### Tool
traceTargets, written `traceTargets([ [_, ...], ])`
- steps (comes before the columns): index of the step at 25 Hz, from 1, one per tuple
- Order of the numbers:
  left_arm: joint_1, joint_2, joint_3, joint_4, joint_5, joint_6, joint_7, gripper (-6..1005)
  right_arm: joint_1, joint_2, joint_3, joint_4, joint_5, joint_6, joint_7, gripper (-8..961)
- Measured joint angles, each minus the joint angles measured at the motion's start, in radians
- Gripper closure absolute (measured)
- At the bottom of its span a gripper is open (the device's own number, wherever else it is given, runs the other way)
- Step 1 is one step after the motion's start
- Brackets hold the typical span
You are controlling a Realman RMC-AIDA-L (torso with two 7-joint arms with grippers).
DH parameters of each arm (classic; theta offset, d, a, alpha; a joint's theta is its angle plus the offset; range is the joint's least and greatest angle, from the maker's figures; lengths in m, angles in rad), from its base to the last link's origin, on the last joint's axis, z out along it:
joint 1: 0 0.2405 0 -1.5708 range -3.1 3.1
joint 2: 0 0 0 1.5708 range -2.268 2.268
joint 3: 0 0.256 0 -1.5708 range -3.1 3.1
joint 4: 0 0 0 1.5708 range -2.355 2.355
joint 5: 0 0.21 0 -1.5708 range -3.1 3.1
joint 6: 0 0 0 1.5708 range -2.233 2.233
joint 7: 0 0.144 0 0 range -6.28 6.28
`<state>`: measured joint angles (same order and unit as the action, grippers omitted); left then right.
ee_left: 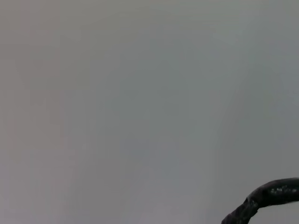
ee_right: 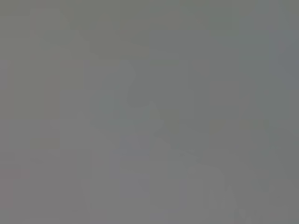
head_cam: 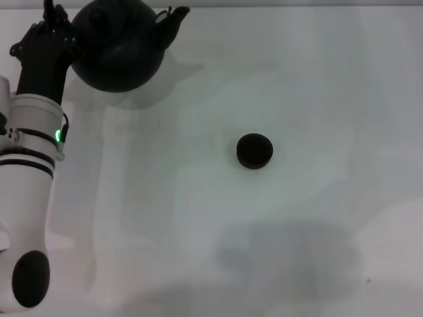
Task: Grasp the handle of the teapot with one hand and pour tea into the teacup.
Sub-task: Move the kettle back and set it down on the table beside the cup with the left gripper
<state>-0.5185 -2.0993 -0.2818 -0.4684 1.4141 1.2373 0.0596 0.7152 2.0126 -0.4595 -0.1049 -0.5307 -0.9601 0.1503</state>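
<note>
I need to set the teapot down with my left gripper on the white table (head_cam: 140, 116) between my black wrist and the teacup.
The teapot (head_cam: 119, 49) is a large round matte-black pot at the far left of the white table (head_cam: 317, 86). Its short spout (head_cam: 173, 18) points right. The handle blends into the black body in the head view. A rough black curved piece, seemingly the handle (ee_left: 273, 193), shows at the edge of the left wrist view. My left gripper (head_cam: 54, 18) is right beside the teapot's left side, at the end of the black wrist. The teacup (head_cam: 254, 150) is a tiny dark round cup near the table's middle, well to the right of the teapot. My right gripper is out of view.
My left arm's white forearm (head_cam: 30, 198) runs along the left edge. The teapot casts a soft shadow to its right. The right wrist view shows only plain grey.
</note>
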Motion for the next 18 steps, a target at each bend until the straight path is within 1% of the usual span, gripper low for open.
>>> traceTargets([
  [5,0.016,-0.002,0.005,-0.025,-0.018,-0.005,0.009,909,0.003,0.000,-0.002,-0.001,0.000,0.005,0.000,110],
  [10,0.023,-0.003,0.012,-0.025,-0.012,-0.028,0.018,908,0.005,0.000,-0.004,-0.001,0.000,0.008,0.000,110],
  [13,0.018,-0.001,0.042,-0.026,-0.009,-0.038,0.018,908,0.005,0.000,-0.004,-0.001,0.000,0.008,0.000,110],
  [18,0.026,-0.002,0.054,-0.028,-0.010,-0.038,0.019,909,0.003,0.000,-0.004,-0.001,-0.002,0.008,0.000,111],
])
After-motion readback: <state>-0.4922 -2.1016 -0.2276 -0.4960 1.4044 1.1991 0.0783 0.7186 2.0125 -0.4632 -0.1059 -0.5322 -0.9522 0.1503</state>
